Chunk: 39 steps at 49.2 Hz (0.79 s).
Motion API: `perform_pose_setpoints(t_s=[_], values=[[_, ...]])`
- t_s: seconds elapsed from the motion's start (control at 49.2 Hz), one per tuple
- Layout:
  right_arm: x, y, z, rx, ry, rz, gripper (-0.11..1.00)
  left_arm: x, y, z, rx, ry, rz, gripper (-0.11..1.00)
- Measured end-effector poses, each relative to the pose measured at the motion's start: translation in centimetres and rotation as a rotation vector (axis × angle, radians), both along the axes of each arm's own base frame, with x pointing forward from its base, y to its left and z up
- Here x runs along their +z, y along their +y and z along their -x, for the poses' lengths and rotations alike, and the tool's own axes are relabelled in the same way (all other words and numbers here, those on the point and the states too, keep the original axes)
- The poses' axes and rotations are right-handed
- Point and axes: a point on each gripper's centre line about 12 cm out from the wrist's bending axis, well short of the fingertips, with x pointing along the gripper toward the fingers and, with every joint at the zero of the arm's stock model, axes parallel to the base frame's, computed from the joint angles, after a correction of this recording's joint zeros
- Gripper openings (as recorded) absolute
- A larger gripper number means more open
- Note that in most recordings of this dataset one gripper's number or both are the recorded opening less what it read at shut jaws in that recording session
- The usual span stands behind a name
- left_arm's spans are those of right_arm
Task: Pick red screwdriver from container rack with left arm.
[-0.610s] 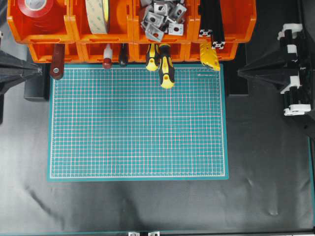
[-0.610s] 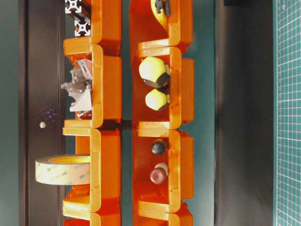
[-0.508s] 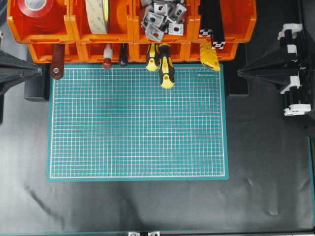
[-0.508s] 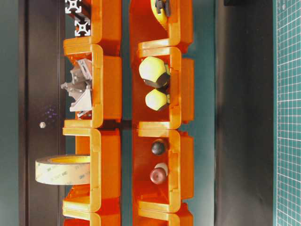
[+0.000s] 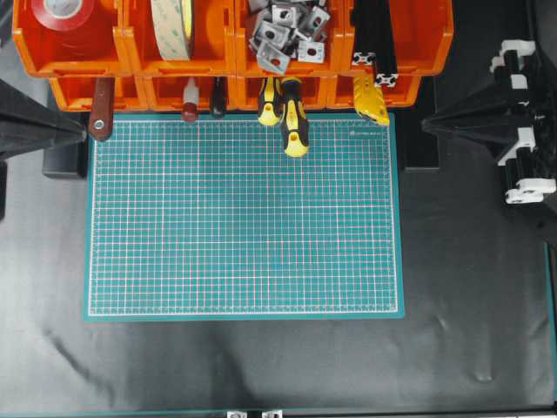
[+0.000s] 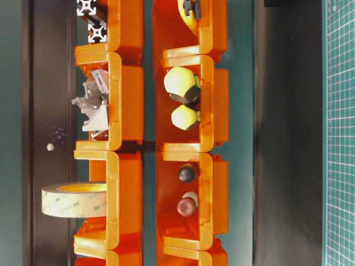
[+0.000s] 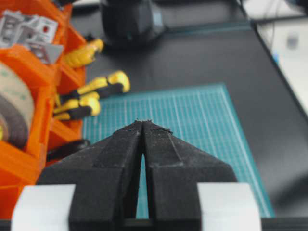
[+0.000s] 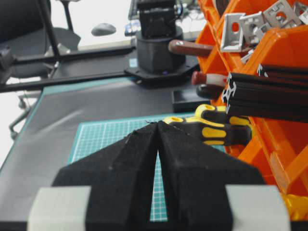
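My left gripper is to close on the dark red handle end (image 5: 189,111) of the red screwdriver, which sits next to the black handle in the orange container rack.
The red screwdriver (image 5: 189,100) lies in a lower bin of the orange container rack (image 5: 130,43), its dark red butt sticking out over the green mat's far edge. It also shows in the table-level view (image 6: 186,206) and the right wrist view (image 8: 207,78). It is hidden in the left wrist view. My left gripper (image 5: 84,132) is shut and empty at the mat's far left corner, left of the screwdriver and apart from it; its tips meet in the left wrist view (image 7: 143,121). My right gripper (image 5: 426,128) is shut and empty beyond the mat's right edge (image 8: 157,123).
A broad dark-red handle with an eyelet (image 5: 100,111) hangs out by the left gripper's tip. A black handle (image 5: 218,100) lies right of the red screwdriver. Two yellow-and-black screwdrivers (image 5: 293,122) stick out onto the green mat (image 5: 244,218). Upper bins hold tape rolls (image 5: 174,26), metal brackets (image 5: 283,30), black extrusions (image 5: 374,43).
My left gripper has shifted a little to the right, toward the mat's corner. My right gripper has shifted very slightly. The objects in the rack have not moved.
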Motion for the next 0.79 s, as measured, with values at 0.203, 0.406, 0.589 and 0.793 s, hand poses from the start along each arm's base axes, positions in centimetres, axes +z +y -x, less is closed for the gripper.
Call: perform_pose_setpoints(t_s=[0.203, 0.406, 0.589, 0.793], values=[[-0.1, 0.0, 0.0, -0.001, 0.006, -0.012, -0.01, 1.6, -0.3, -2.1, -0.044, 0.174, -0.13, 0.0], [-0.2, 0.0, 0.0, -0.003, 0.015, -0.035, -0.01, 1.2, -0.6, -3.9, -0.054, 0.346, -0.206, 0.0], [-0.3, 0.0, 0.0, -0.003, 0.023, -0.035, -0.01, 0.9, -2.1, -6.2, -0.089, 0.406, -0.362, 0.0], [-0.7, 0.0, 0.1, -0.003, 0.034, -0.038, -0.01, 0.1, -3.5, -8.7, 0.013, 0.536, -0.583, 0.0]])
